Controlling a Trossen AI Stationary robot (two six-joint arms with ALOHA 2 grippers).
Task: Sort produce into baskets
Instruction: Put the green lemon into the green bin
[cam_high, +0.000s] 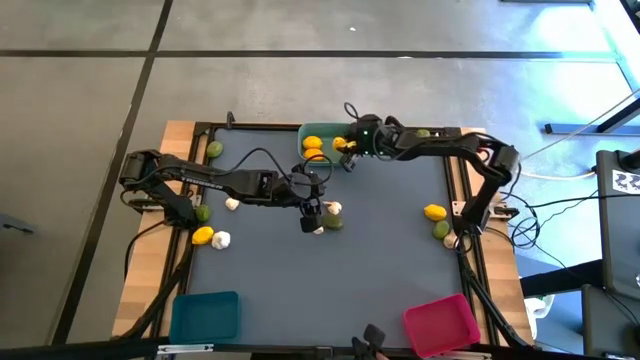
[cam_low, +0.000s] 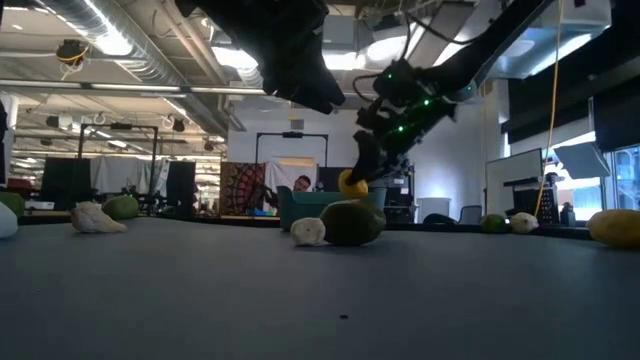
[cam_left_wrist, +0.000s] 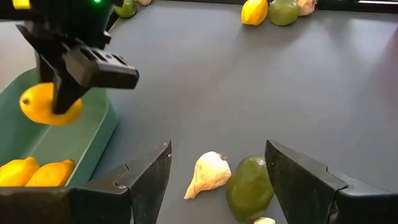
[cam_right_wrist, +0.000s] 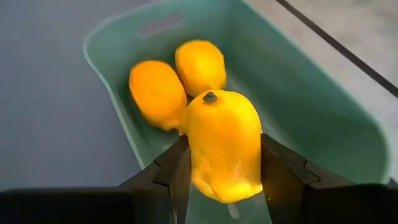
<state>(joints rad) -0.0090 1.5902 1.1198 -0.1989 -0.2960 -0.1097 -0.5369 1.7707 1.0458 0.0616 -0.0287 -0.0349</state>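
I should let go of the lemon with my right gripper on the teal basket's bottom, close against the two lemons (cam_high: 340, 149) (cam_right_wrist: 212, 134) lying there.
The teal basket (cam_high: 322, 132) stands at the table's far edge with two lemons (cam_right_wrist: 175, 78) lying in it. My right gripper (cam_right_wrist: 224, 180) hangs over its right end, shut on a third lemon (cam_right_wrist: 224, 143); the low view shows that lemon (cam_low: 352, 184) above the basket. Near the table's middle my left gripper (cam_left_wrist: 219, 152) is open, tilted down over a lime (cam_left_wrist: 250, 186) and a garlic bulb (cam_left_wrist: 208, 175), which rest on the mat between and just ahead of its fingers. It touches neither. My right gripper pinches the lemon's two long sides (cam_right_wrist: 193, 155) between its two fingers. The fingers slant down from the table's right side and lie along the lemon, whose nub end (cam_right_wrist: 210, 96) points away from the gripper. The lemon is lifted clear above the basket's floor.
A blue basket (cam_high: 205, 315) stands at the near left corner and a pink basket (cam_high: 440, 322) at the near right. Loose lemons, limes and garlic lie along the left edge (cam_high: 203, 235) and the right edge (cam_high: 434, 212). The mat's near half is bare.
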